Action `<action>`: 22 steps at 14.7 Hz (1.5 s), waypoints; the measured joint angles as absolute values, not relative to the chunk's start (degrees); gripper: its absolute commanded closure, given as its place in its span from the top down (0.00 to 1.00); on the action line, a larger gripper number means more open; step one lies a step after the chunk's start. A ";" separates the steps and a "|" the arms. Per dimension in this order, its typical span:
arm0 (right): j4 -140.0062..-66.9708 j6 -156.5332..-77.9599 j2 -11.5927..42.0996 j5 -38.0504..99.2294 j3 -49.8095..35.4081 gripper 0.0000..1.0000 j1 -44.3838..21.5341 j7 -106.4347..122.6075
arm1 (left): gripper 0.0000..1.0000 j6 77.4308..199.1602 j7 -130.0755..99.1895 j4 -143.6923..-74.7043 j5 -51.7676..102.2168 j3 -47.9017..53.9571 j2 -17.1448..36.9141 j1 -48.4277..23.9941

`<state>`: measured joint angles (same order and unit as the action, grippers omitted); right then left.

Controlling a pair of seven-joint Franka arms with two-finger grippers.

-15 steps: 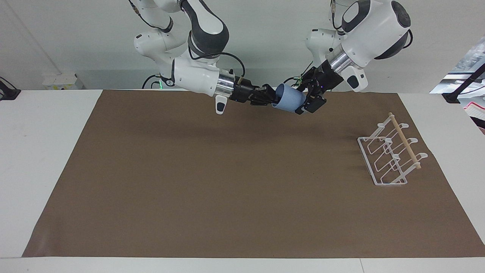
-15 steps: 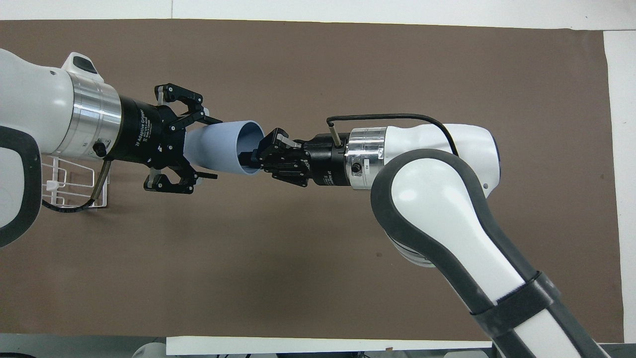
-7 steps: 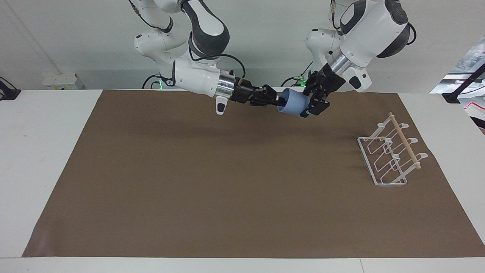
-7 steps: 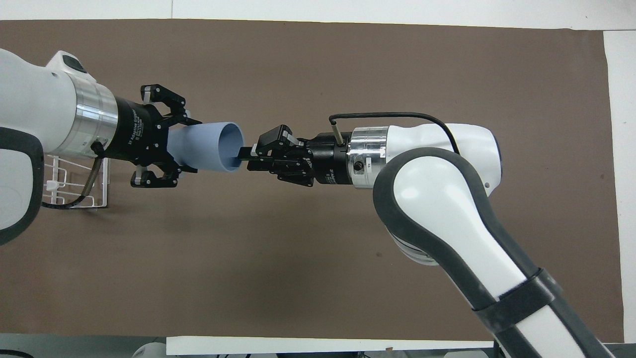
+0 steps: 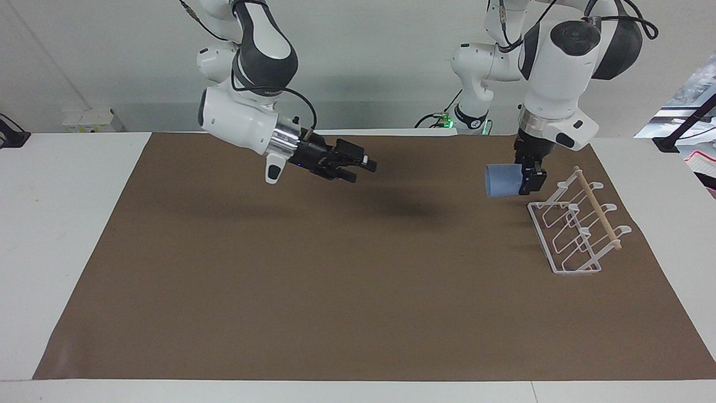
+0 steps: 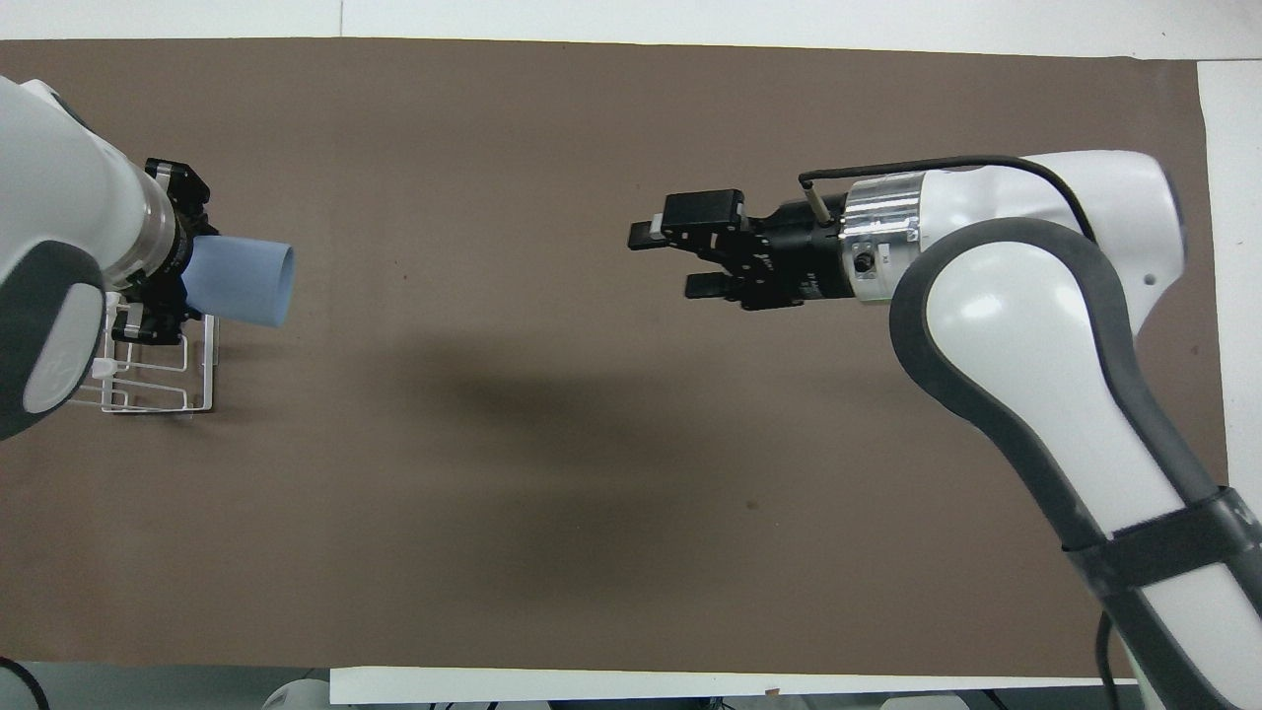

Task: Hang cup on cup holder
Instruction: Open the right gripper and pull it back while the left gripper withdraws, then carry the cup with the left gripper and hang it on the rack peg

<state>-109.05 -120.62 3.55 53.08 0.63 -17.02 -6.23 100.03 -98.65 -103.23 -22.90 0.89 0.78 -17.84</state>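
Observation:
Next, my left gripper lets go of the light blue cup on the cup holder's end wires [image 6: 165,250], the ones that are beneath the gripper.
The light blue cup [image 5: 502,180] lies on its side in the air, its mouth toward the right arm's end of the table. My left gripper [image 5: 530,174] is shut on the cup's base and holds it above the mat, just beside the white wire cup holder [image 5: 576,230] with its wooden dowel. In the overhead view the cup [image 6: 245,284] sticks out of the left gripper [image 6: 177,261] over the holder's edge [image 6: 158,380]. My right gripper [image 5: 364,166] is open and empty above the mat's middle; it also shows in the overhead view [image 6: 670,258].
A brown mat [image 5: 335,280] covers most of the white table [image 5: 67,224]. The cup holder stands on the mat toward the left arm's end. Nothing else lies on the mat.
The right gripper has pulled out of the cup's mouth and drawn back toward its own end. The left gripper has carried the cup from the middle to beside the cup holder.

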 measured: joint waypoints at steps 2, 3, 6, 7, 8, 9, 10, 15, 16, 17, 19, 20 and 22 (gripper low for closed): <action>-109.04 -120.36 3.16 39.70 0.63 1.00 -14.03 -6.27 | 0.00 97.02 -98.84 -103.28 -37.68 1.05 4.37 -18.00; -109.04 -120.33 3.11 35.66 0.65 1.00 -12.57 -6.28 | 0.00 94.58 -98.86 -103.26 -45.29 1.08 6.42 -18.33; -107.93 -118.04 2.49 24.39 0.79 1.00 -7.27 -6.10 | 0.00 89.53 -100.11 -102.66 -61.31 1.28 12.69 -19.57; -106.64 -115.27 1.87 19.34 0.88 1.00 -5.88 -6.10 | 0.00 87.79 -101.00 -101.98 -64.81 1.29 14.61 -19.75; -104.92 -111.22 1.11 15.58 0.95 1.00 -4.75 -6.11 | 0.00 86.23 -102.38 -100.79 -67.66 1.29 16.73 -19.82; -102.88 -106.26 0.26 13.17 1.04 1.00 -3.74 -6.11 | 0.00 85.07 -103.90 -99.32 -69.60 1.29 18.89 -19.84; -100.80 -101.33 -0.66 11.61 1.13 1.00 -2.71 -6.13 | 0.00 84.32 -105.14 -97.89 -70.87 1.29 20.85 -19.84; -93.34 -86.35 -3.89 1.77 1.50 1.00 -0.09 -5.97 | 0.00 83.15 -112.06 -95.95 -73.97 1.22 25.52 -19.85; -92.30 -84.68 -3.90 0.77 1.56 1.00 0.18 -5.45 | 0.00 83.14 -112.72 -95.94 -73.97 1.24 25.86 -19.86; -91.62 -83.41 -3.88 0.04 1.68 1.00 0.68 -3.91 | 0.00 83.14 -113.22 -95.94 -73.97 1.27 26.06 -19.86; -91.38 -82.61 -3.75 -0.73 2.11 1.00 1.93 -0.26 | 0.00 83.14 -113.98 -96.05 -73.89 1.35 26.26 -19.89; -91.38 -82.54 -3.58 -0.84 2.21 1.00 2.60 0.62 | 0.01 83.15 -114.83 -96.33 -73.85 1.35 26.37 -19.88; -91.38 -82.54 -3.26 -0.89 2.26 1.00 3.11 1.38 | 0.69 83.47 -116.41 -96.80 -73.64 1.36 27.22 -19.88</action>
